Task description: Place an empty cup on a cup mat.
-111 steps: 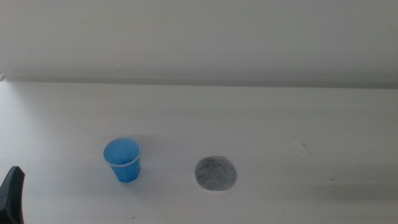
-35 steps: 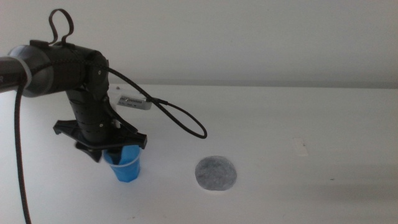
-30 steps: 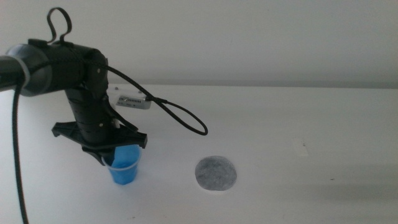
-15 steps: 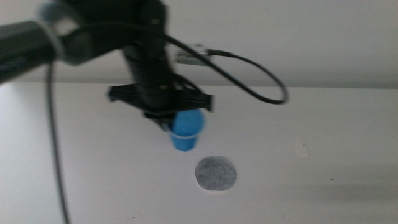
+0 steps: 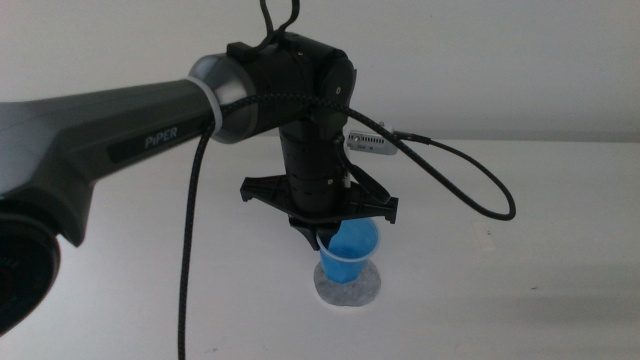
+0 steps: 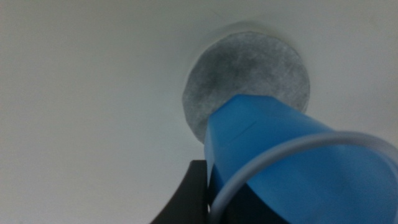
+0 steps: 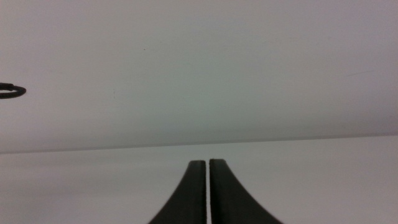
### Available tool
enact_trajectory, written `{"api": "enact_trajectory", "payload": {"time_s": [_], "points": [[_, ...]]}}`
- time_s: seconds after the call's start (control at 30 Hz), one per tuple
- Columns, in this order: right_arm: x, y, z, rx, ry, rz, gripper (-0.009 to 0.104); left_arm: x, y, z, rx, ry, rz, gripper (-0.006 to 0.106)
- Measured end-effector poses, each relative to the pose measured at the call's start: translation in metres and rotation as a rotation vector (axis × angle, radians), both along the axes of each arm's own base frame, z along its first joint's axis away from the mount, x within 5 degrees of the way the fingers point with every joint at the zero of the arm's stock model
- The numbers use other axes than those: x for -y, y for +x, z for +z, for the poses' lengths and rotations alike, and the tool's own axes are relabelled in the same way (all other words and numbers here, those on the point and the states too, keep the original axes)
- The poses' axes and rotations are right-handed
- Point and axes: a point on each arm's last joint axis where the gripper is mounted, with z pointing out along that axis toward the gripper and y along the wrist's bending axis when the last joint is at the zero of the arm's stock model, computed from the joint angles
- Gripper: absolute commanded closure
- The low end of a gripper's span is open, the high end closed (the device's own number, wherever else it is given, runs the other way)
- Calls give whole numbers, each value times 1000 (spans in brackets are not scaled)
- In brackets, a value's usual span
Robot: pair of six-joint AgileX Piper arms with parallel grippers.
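Observation:
Next, I release the bright blue cup with my left gripper on the middle of the speckled grey cup mat [image 5: 353,285] [image 6: 257,95].
The bright blue cup [image 5: 349,254] hangs in my left gripper [image 5: 335,236], which is shut on its rim. The cup sits right over the speckled grey cup mat [image 5: 366,291], its base at or just above the mat; I cannot tell whether they touch. In the left wrist view the cup [image 6: 292,162] fills the near side, with the mat [image 6: 249,68] beyond its base and one dark jaw beside the cup wall. My right gripper [image 7: 208,165] is out of the middle view and shut, facing bare table and wall.
The white table [image 5: 520,220] stretches to a pale back wall. The left arm's black cable [image 5: 470,190] loops out to the right of the arm above the table.
My left gripper closed on the cup at the table's left, lifted it, and carried it right and forward to over the mat. Half a second ago it was behind the mat.

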Motion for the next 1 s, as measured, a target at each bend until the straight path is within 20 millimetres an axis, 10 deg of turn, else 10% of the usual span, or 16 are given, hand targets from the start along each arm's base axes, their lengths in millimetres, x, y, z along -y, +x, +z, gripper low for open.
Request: {"api": "enact_trajectory", "payload": {"time_s": [0.8, 1.0], "points": [[0, 0, 0, 0, 0, 0, 97, 11, 12, -40, -22, -14, 14, 102], [0, 0, 0, 0, 0, 0, 97, 12, 12, -42, -25, -13, 3, 82]]}}
